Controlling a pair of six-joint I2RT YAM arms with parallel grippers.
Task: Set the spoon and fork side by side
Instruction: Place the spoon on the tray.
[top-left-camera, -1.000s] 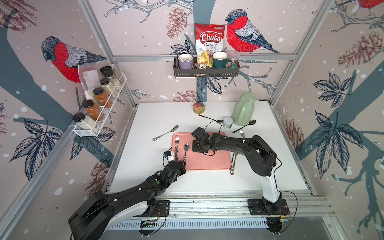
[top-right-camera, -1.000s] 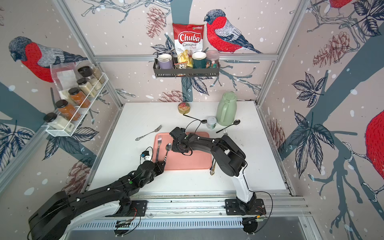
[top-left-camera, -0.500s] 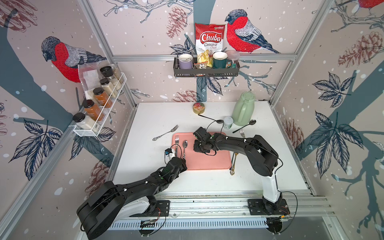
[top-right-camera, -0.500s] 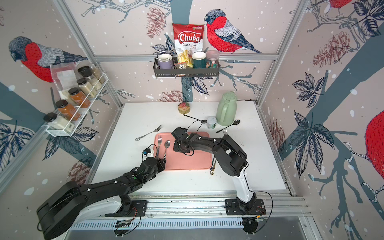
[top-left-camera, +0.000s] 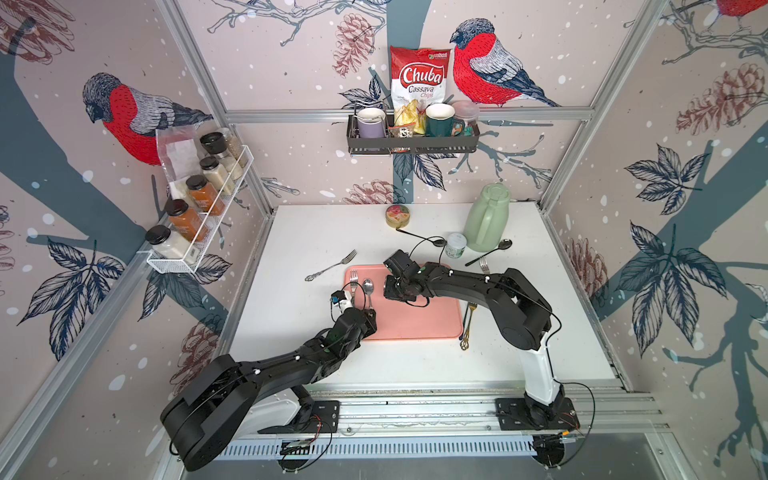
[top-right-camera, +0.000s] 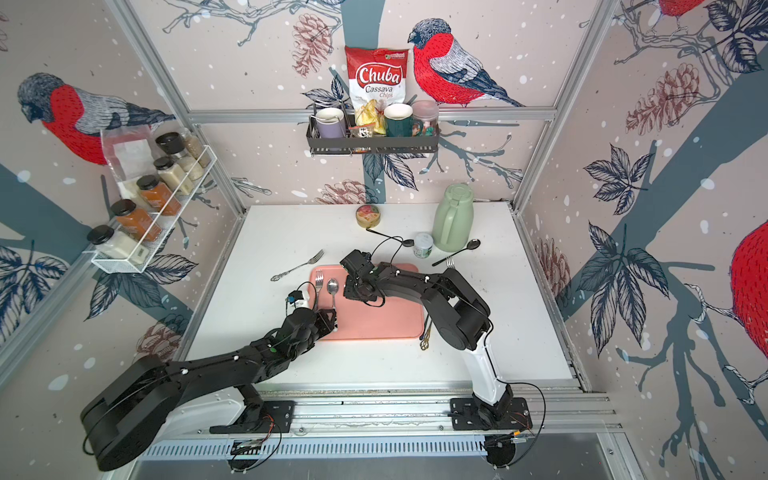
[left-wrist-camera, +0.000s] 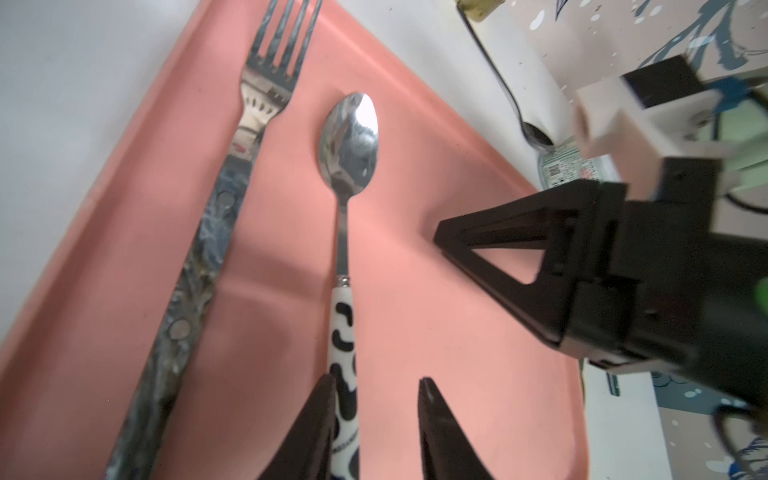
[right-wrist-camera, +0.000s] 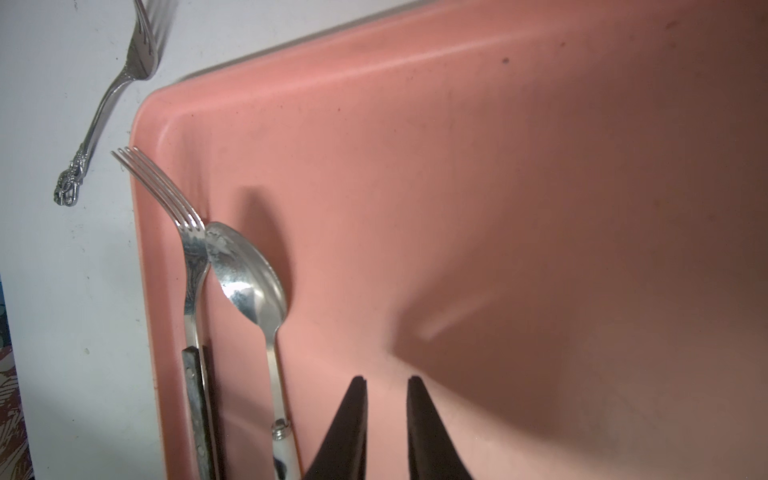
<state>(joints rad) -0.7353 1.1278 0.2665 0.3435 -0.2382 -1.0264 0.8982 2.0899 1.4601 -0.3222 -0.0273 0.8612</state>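
Observation:
The handle end of the spoon slants away from the fork. My left gripper should move out of the way while my right gripper takes the black-and-white handle (left-wrist-camera: 343, 344) and straightens the spoon.
On the left part of the pink tray (top-left-camera: 415, 324) (top-right-camera: 374, 324) lie a fork (top-left-camera: 353, 277) (top-right-camera: 318, 277) with a dark mottled handle and a spoon (top-left-camera: 368, 286) (top-right-camera: 332, 286) with a black-and-white handle. They are parallel, heads pointing to the back. My left gripper (top-left-camera: 369, 312) (left-wrist-camera: 376, 380) is open over the spoon's handle end; one finger touches the handle and the other stands apart from it. My right gripper (top-left-camera: 388, 291) (right-wrist-camera: 386, 379) hovers just right of the spoon's bowl (right-wrist-camera: 249, 286), jaws a narrow gap apart with nothing between them.
An ornate fork (top-left-camera: 330, 268) lies on the table left of the tray. Behind the tray are two black spoons (top-left-camera: 432, 241) (top-left-camera: 490, 251), a small jar (top-left-camera: 456, 245), a green jug (top-left-camera: 486, 218) and a round tin (top-left-camera: 398, 216). Gold cutlery (top-left-camera: 467, 324) lies along the tray's right edge.
My left gripper has pushed forward along the tray and its jaws have opened off the spoon handle. The spoon now lies beside the fork. The right gripper has hardly moved.

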